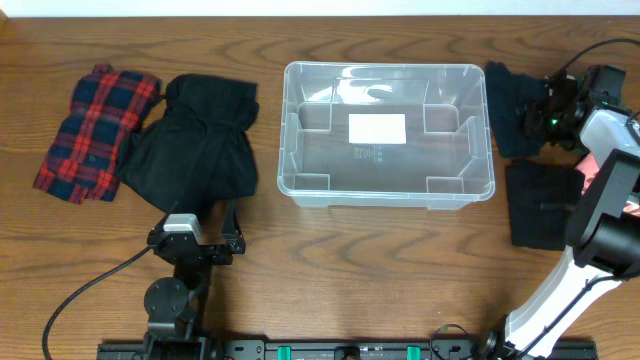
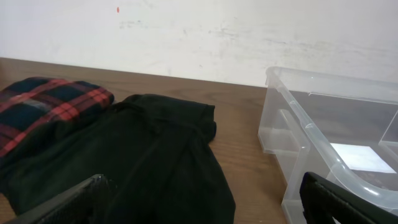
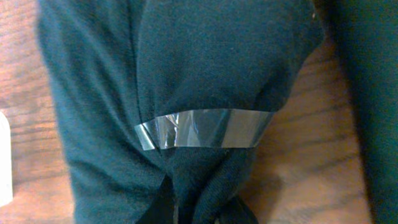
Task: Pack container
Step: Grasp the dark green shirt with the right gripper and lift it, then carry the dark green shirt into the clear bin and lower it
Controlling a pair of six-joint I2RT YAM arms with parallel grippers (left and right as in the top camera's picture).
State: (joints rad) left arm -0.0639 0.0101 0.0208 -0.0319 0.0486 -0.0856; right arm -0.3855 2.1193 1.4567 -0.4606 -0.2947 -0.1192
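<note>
The robot's right gripper should release the taped dark garment in the end of the clear container (image 1: pixel 327 136) nearest the black garment.
The clear, lidless container (image 1: pixel 385 68) stands mid-table with a white label on its base; its rim (image 2: pixel 311 134) shows at the right of the left wrist view. At the far right, a dark garment (image 1: pixel 508 105) lies beside the container, and my right gripper (image 1: pixel 530 118) is on it. The right wrist view shows this garment (image 3: pixel 205 68) with a strip of clear tape (image 3: pixel 205 129) around it, and my right gripper (image 3: pixel 199 208) shut, pinching a fold of the fabric. My left gripper (image 1: pixel 198 215) stands open at the near edge of a black garment (image 1: pixel 195 150), nothing between its fingers (image 2: pixel 200 186).
A red plaid cloth (image 1: pixel 95 130) lies at the far left, partly under the black garment. A second dark folded garment (image 1: pixel 540 205) lies at the right, toward the front. Something pink (image 1: pixel 632 207) peeks out behind the right arm.
</note>
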